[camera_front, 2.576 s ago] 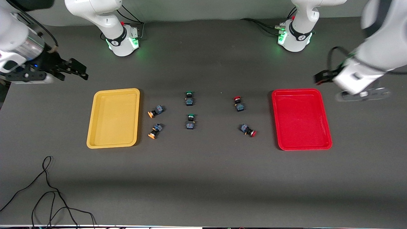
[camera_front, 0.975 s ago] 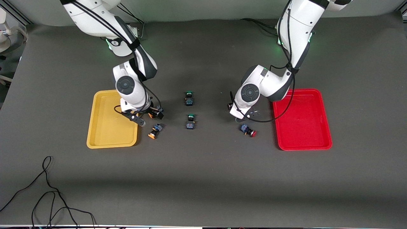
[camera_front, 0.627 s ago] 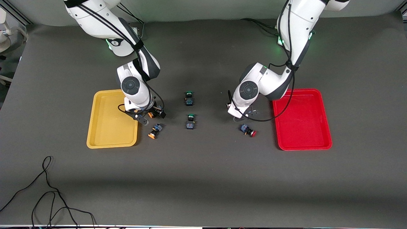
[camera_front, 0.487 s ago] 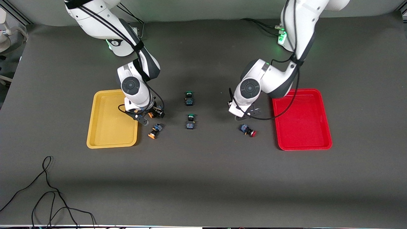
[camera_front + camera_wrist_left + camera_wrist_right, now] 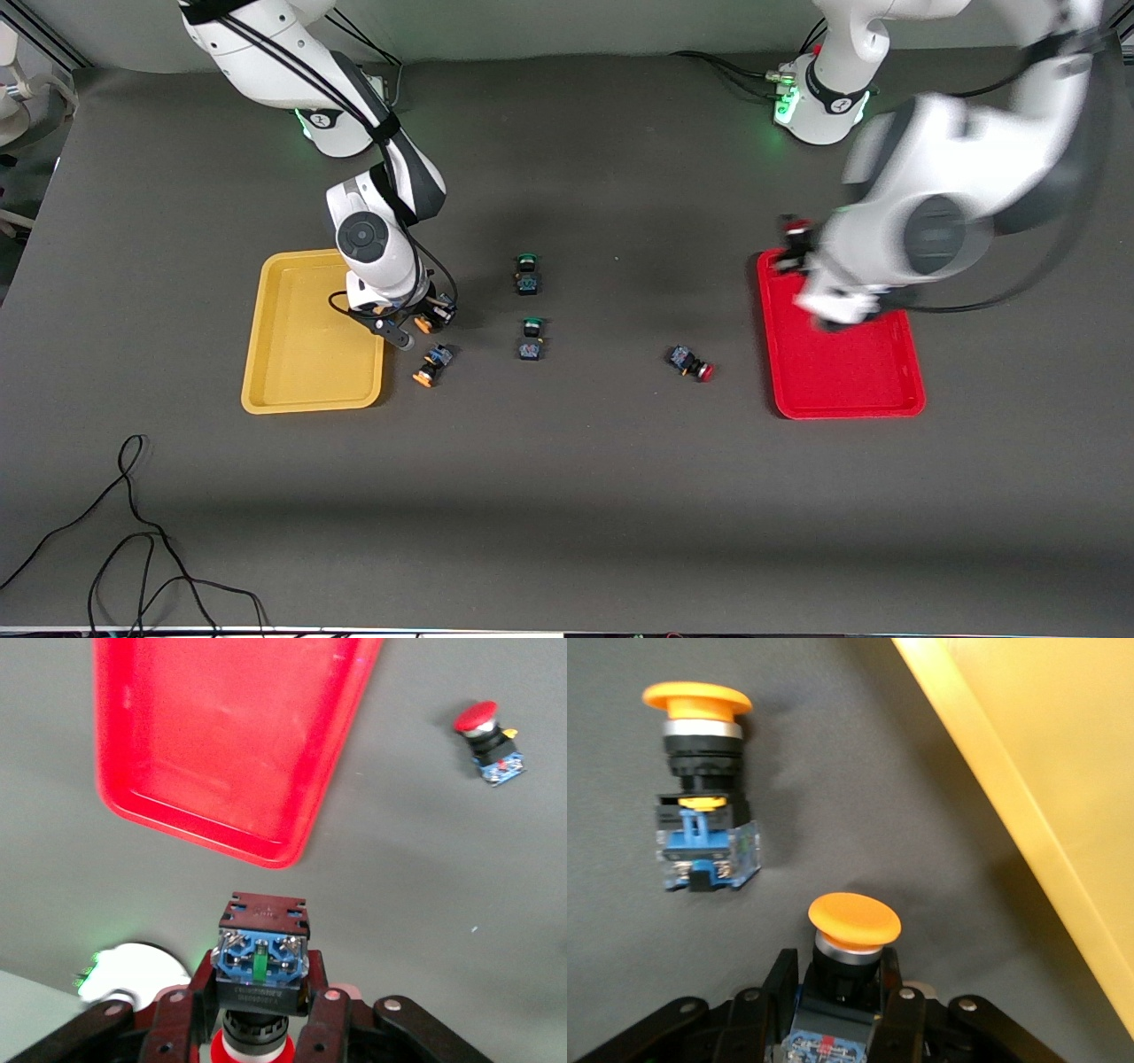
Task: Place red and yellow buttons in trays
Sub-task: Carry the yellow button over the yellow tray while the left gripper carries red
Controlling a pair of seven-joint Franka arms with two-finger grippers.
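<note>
Next, I release the red button from my left gripper midway across the red tray's bottom, a bit toward the rim (image 5: 834, 309) (image 5: 217, 741) nearest my base.
My left gripper (image 5: 795, 239) is shut on a red button (image 5: 262, 961) and holds it in the air over the corner of the red tray (image 5: 850, 372); that tray also shows in the left wrist view (image 5: 221, 735). The second red button (image 5: 690, 362) lies on the table between the green-capped switches and the red tray, and shows in the left wrist view (image 5: 489, 737). My right gripper (image 5: 423, 317) is shut on a yellow button (image 5: 852, 926), low beside the yellow tray (image 5: 301, 337). The other yellow button (image 5: 431, 365) lies close by on its side (image 5: 700, 788). Both trays hold nothing.
Two green-capped switches (image 5: 526, 275) (image 5: 531, 339) stand mid-table between the trays. A black cable (image 5: 133, 532) loops on the table near the front camera at the right arm's end. The yellow tray's rim (image 5: 992, 797) runs close to my right gripper.
My left arm has lifted a red button off the table and swung it up toward the red tray. My right gripper has come down and closed on the yellow button beside the yellow tray.
</note>
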